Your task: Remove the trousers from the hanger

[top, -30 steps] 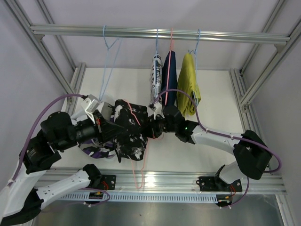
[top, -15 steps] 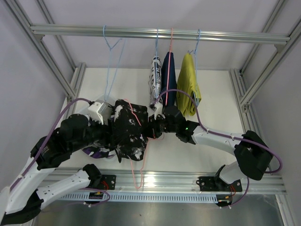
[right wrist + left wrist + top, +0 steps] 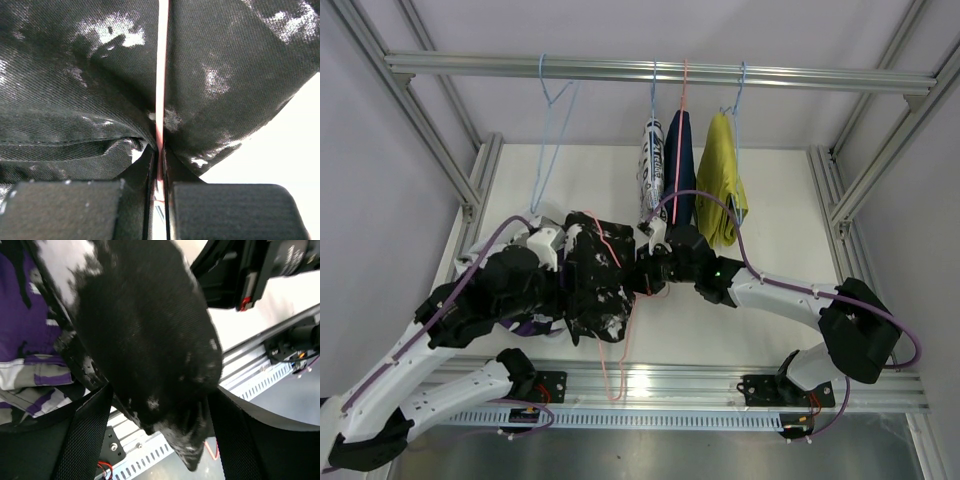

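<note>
I should open my right gripper, which pinches the trousers' fold with the pink hanger wire, and take the wire alone [image 3: 159, 120] before my left gripper pulls the trousers.
Black white-speckled trousers [image 3: 595, 285] drape over a pink wire hanger [image 3: 616, 375] held low over the table. In the right wrist view my right gripper [image 3: 160, 172] is shut on the pink hanger wire [image 3: 161, 75], with the speckled cloth [image 3: 75, 90] bunched on both sides. My left gripper [image 3: 160, 440] is open; the trousers' lower fold [image 3: 150, 340] hangs between its fingers [image 3: 82, 435] without being pinched. Purple-white-black trousers [image 3: 30, 350] lie on the table beside them.
On the top rail [image 3: 650, 72] hang white-and-blue print trousers [image 3: 652, 165], navy trousers [image 3: 680, 165] and yellow trousers [image 3: 723, 175]. An empty blue hanger [image 3: 552, 130] hangs at the left. Frame posts [image 3: 880, 150] flank the table.
My left gripper, already open, has moved in around the black speckled trousers, and the left arm has swung in closer. The right gripper stays shut on the pink hanger.
</note>
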You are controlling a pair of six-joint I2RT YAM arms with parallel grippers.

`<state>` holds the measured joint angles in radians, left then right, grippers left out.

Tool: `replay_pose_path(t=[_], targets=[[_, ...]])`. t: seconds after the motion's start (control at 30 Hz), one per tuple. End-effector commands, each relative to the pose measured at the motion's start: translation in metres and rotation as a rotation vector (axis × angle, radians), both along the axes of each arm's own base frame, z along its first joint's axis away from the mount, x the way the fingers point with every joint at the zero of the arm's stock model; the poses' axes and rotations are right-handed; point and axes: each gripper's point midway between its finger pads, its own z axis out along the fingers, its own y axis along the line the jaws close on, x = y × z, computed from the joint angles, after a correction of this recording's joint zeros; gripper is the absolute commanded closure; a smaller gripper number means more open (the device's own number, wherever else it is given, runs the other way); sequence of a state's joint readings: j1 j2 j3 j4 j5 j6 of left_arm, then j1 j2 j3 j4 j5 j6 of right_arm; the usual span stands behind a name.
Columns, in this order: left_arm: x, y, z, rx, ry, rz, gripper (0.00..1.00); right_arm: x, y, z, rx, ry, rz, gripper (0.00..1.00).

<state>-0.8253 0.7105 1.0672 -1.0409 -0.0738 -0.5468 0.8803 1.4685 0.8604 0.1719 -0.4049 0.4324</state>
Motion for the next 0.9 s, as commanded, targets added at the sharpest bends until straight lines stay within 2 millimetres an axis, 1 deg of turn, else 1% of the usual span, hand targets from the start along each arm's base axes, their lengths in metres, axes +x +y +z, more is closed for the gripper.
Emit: replay_pose_path(t=[0.0, 0.03, 0.07, 0.1, 0.17, 0.27, 0.3, 0.37, 0.4, 0.5, 0.57, 0.6, 0.63, 0.67, 0.7, 0.77, 0.87], targets=[[-0.006, -0.015, -0.009, -0.033, 0.045, -0.045, 0.21, -0.001, -0.005, -0.003, -0.010, -0.018, -0.002, 1.00], [-0.005, -0.019, -0.006, -0.053, 0.036, -0.053, 0.21, 0.000, -0.006, -0.003, -0.010, -0.018, -0.003, 1.00], [-0.005, -0.020, -0.009, -0.053, 0.041, -0.052, 0.21, -0.001, -0.006, -0.004, -0.011, -0.017, -0.003, 1.00], [-0.009, -0.024, -0.009, -0.070, 0.057, -0.077, 0.22, 0.000, -0.006, -0.003, -0.009, -0.019, -0.003, 1.00], [-0.010, -0.028, -0.007, -0.093, 0.057, -0.085, 0.22, -0.001, -0.006, -0.004, -0.010, -0.017, -0.004, 1.00], [-0.010, -0.032, -0.006, -0.104, 0.055, -0.093, 0.28, -0.001, -0.005, -0.007, -0.014, -0.013, 0.001, 1.00], [-0.009, -0.033, -0.007, -0.102, 0.055, -0.093, 0.40, -0.001, -0.005, -0.007, -0.012, -0.012, 0.002, 1.00], [-0.007, -0.032, -0.009, -0.093, 0.051, -0.082, 0.56, -0.002, -0.005, -0.008, -0.013, -0.008, 0.002, 1.00], [-0.006, -0.032, -0.010, -0.091, 0.052, -0.079, 0.68, -0.003, -0.005, -0.008, -0.012, -0.010, 0.004, 1.00], [-0.004, -0.033, -0.016, -0.085, 0.054, -0.072, 0.85, -0.003, -0.006, -0.009, -0.016, -0.009, 0.004, 1.00], [-0.003, -0.032, -0.022, -0.071, 0.058, -0.063, 0.90, -0.003, -0.007, -0.010, -0.017, -0.006, 0.004, 0.99], [-0.003, -0.032, -0.023, -0.069, 0.061, -0.062, 0.95, -0.005, -0.007, -0.009, -0.016, -0.006, 0.009, 0.98], [-0.003, -0.032, -0.021, -0.073, 0.059, -0.061, 0.98, -0.005, -0.007, -0.009, -0.016, -0.006, 0.009, 0.96], [-0.003, -0.031, -0.023, -0.071, 0.061, -0.061, 0.99, -0.005, -0.008, -0.010, -0.023, -0.001, 0.010, 0.82], [0.001, -0.028, -0.023, -0.060, 0.045, -0.038, 0.99, -0.007, -0.008, -0.009, -0.024, -0.006, 0.020, 0.68], [0.001, -0.024, -0.020, -0.061, 0.029, -0.027, 0.99, -0.010, -0.009, -0.005, -0.025, -0.008, 0.037, 0.57], [0.002, -0.019, -0.014, -0.057, 0.009, -0.016, 0.99, -0.011, -0.012, 0.004, -0.021, -0.019, 0.040, 0.44]])
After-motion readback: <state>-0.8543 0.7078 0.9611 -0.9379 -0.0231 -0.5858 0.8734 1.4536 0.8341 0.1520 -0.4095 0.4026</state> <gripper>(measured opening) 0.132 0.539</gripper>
